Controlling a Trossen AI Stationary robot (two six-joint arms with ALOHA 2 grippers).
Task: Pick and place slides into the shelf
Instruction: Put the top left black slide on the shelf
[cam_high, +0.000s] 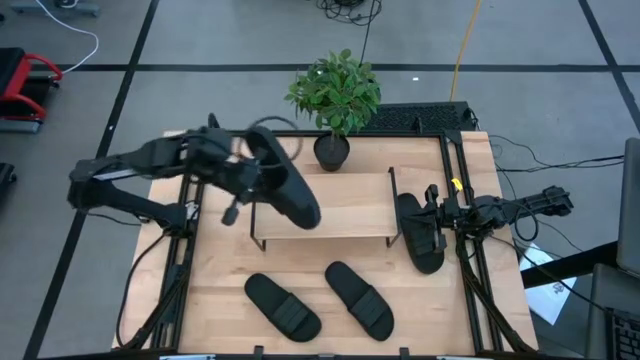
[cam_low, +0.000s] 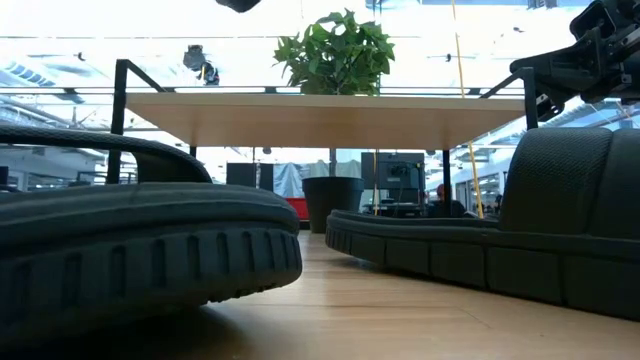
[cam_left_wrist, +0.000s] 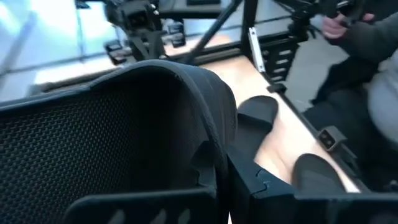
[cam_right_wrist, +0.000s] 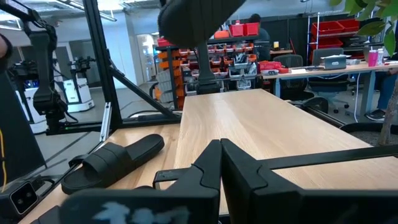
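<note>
My left gripper is to let go of the black slide so that it rests on the shelf's end (cam_high: 284, 208) farthest from my right gripper.
My left gripper (cam_high: 262, 180) is shut on a black slide (cam_high: 285, 190), held in the air over the left end of the shelf (cam_high: 350, 205), a light wood board on thin black wire frames. Two more slides (cam_high: 283, 305) (cam_high: 358, 298) lie sole down on the table in front of the shelf. Another slide (cam_high: 420, 232) lies just right of the shelf. My right gripper (cam_high: 437, 215) stands at that slide's right edge, its fingers (cam_right_wrist: 221, 155) shut together with nothing between them. My left gripper has the slide by its wide strap (cam_left_wrist: 208, 118), with the strap's edge between the two fingers (cam_left_wrist: 249, 180). The slide is lifted clear, above the shelf's top board, and tilted. My right gripper: I cannot tell whether it touches the slide beside it.
A potted plant (cam_high: 335, 100) stands at the table's far edge, right behind the shelf. Black frame rails run along the table's left and right edges (cam_high: 470, 260). A person (cam_left_wrist: 367, 37) is at the table's front edge.
</note>
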